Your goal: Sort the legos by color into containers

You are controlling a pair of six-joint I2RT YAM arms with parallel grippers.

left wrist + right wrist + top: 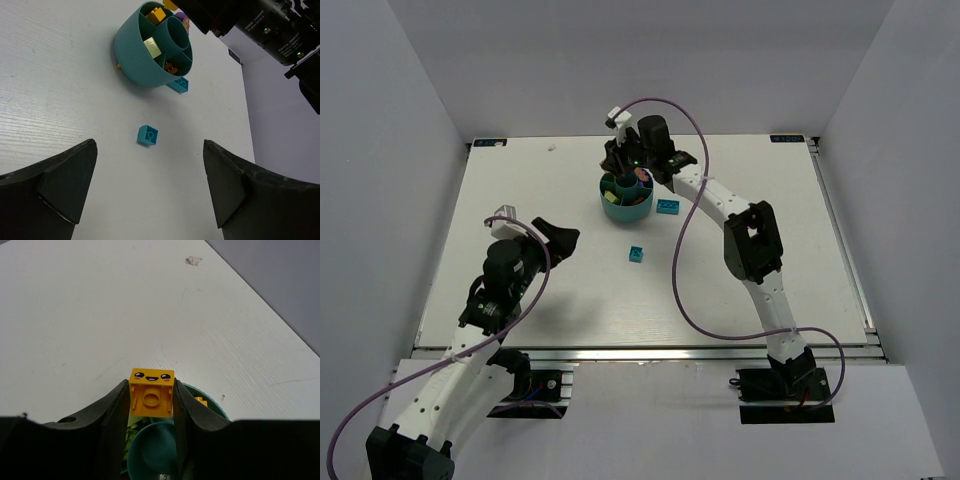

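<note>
My right gripper is going to let go of the yellow lego in the teal bowl's far wedge (pixel 619 171) (pixel 167 402), next to the other yellow brick.
The round teal divided bowl (pixel 626 203) stands at the table's far middle; it shows in the left wrist view (pixel 150 50) with yellow, pale green, orange and purple bricks in its wedges. My right gripper (pixel 151 399) is shut on a yellow brick with a smiling face (pixel 151 392), held above the bowl's centre cup (pixel 155 450). Another yellow brick (pixel 201 401) lies in a wedge. A small teal brick (pixel 636 254) (pixel 148 135) lies on the table in front of the bowl. A longer teal brick (pixel 668 207) (pixel 178 84) lies beside the bowl. My left gripper (pixel 149 187) is open and empty, well short of the small teal brick.
White walls enclose the table on three sides. The right arm's purple cable (pixel 682 250) loops over the table right of the small teal brick. A scrap of tape (pixel 193 260) lies on the far table surface.
</note>
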